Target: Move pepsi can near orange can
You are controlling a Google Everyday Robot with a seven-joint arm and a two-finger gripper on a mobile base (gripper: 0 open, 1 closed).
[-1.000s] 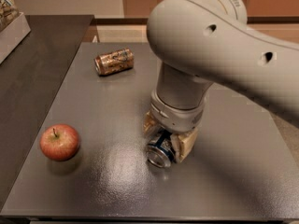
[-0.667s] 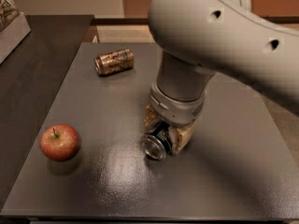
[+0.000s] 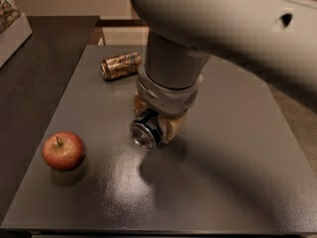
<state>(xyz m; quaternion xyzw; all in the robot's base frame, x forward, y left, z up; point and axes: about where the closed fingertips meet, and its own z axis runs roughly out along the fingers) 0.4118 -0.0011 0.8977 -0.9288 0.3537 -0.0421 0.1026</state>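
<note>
Next, my gripper lets go of the pepsi can on the table (image 3: 152, 73) next to the orange can's end nearest the arm.
My gripper (image 3: 154, 119) hangs under the big grey arm at the middle of the grey table (image 3: 233, 182). It is shut on the pepsi can (image 3: 146, 131), a dark blue can held on its side with its silver end facing the camera, seemingly just above the table. The orange can (image 3: 121, 65) lies on its side at the back left of the table, a short way behind and left of the held can.
A red apple (image 3: 63, 150) sits near the front left of the table. A darker counter (image 3: 34, 73) adjoins the table on the left, with a white box (image 3: 11, 29) at its far corner. The arm hides the back right of the table.
The arm has carried the pepsi can to the left and toward the back, closer to the orange can. The apple and the orange can have not moved.
</note>
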